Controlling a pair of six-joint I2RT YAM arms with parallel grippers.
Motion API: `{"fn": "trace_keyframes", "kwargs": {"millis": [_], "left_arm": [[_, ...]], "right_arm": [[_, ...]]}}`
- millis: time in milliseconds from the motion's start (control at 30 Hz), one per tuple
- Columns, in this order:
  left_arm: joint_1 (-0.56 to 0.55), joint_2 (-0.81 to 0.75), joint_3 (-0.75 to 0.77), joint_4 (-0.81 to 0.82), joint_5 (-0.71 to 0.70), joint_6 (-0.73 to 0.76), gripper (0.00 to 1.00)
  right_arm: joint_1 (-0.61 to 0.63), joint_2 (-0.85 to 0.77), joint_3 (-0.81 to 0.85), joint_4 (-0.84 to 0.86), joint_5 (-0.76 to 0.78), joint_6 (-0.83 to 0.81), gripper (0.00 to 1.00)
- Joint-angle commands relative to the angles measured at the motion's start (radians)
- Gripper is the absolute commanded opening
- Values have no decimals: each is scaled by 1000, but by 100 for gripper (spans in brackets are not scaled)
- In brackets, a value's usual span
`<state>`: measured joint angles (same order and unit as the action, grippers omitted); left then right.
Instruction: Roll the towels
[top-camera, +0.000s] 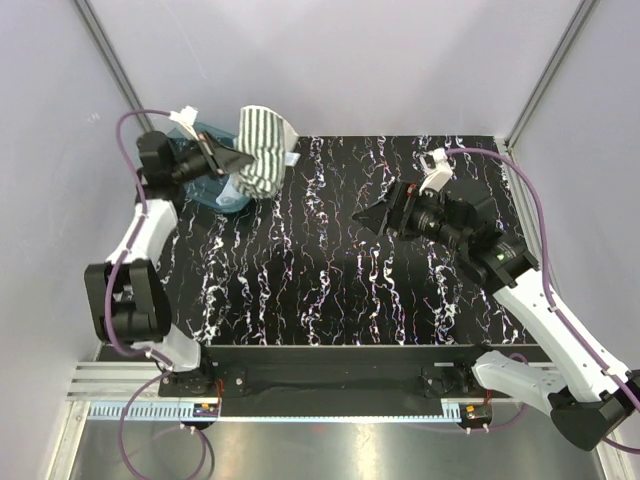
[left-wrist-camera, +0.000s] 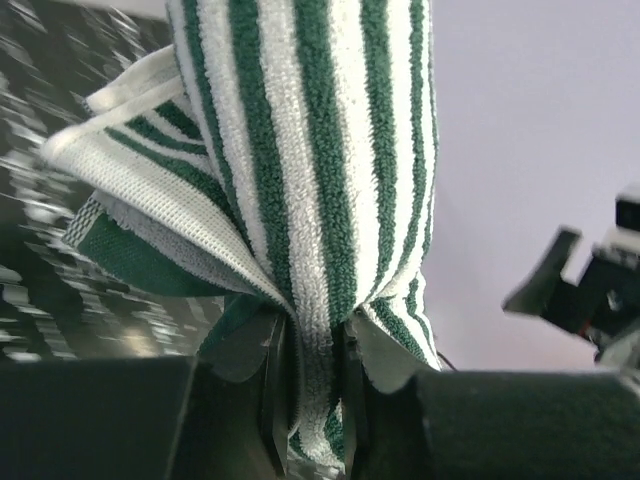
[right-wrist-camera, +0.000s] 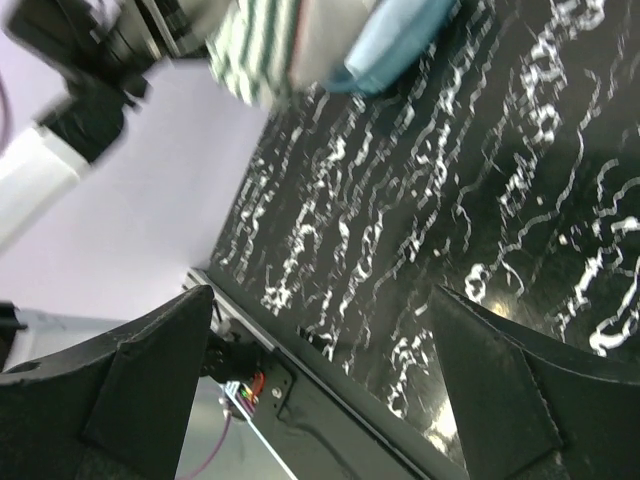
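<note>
The striped towel, now hanging at the table's far corner, will be released by my left gripper inside the clear blue bin (top-camera: 225, 168), next to the pale blue towel.
The green-and-white striped towel (top-camera: 263, 148) hangs bunched at the table's far left corner, with my left gripper (top-camera: 228, 157) shut on it. The left wrist view shows the striped towel (left-wrist-camera: 300, 150) pinched between the two jaws of that gripper (left-wrist-camera: 310, 345). Just below it, the pale blue plastic bin stands on the table. My right gripper (top-camera: 372, 215) hovers over the middle of the table, open and empty. The right wrist view shows its jaws (right-wrist-camera: 320, 345) spread wide over the table, with the striped towel (right-wrist-camera: 250, 45) and the blue bin (right-wrist-camera: 400, 45) far off.
The black, white-veined table top (top-camera: 330, 270) is walled by pale panels on three sides, with metal posts (top-camera: 110, 60) at the back corners. A dark rail (top-camera: 320, 375) with the arm bases runs along the near edge. The left arm (right-wrist-camera: 50, 160) shows in the right wrist view.
</note>
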<state>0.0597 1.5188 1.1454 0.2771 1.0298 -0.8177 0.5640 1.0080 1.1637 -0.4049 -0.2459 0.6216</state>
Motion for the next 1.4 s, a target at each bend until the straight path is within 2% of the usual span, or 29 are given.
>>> {"fn": "trace_keyframes", "kwargs": {"millis": [0, 67, 133, 167, 233, 267, 400, 833, 933, 1133, 1300, 1367], "left_arm": [[112, 101, 137, -131, 33, 100, 0], [140, 179, 250, -200, -14, 190, 0], [169, 287, 370, -344, -43, 292, 0], [175, 332, 505, -390, -50, 322, 0], [201, 477, 675, -570, -53, 405, 0], [209, 522, 818, -622, -78, 429, 0], [265, 675, 1023, -806, -125, 518, 0], [279, 926, 1089, -932, -286, 709, 0], [270, 975, 1148, -976, -274, 735, 0], [256, 1047, 1186, -1001, -150, 741, 2], [253, 1086, 1186, -1006, -106, 736, 12], [244, 1095, 1186, -1006, -108, 735, 20]], "right_arm": [[8, -16, -33, 0, 11, -5, 95], [8, -19, -56, 3, -3, -2, 95], [8, -26, -76, 9, -13, 1, 95], [8, -28, -82, 11, -22, 4, 95], [8, -25, -99, 20, -35, 4, 95], [8, -22, -102, 24, -52, 4, 95], [8, 0, -102, 26, -85, -5, 95], [7, 24, -136, 103, -190, 12, 96], [7, 38, -127, 104, -200, 6, 96], [5, 70, -107, 110, -214, 9, 96], [5, 86, -91, 94, -217, -8, 96], [7, 83, -98, 97, -214, -10, 96]]}}
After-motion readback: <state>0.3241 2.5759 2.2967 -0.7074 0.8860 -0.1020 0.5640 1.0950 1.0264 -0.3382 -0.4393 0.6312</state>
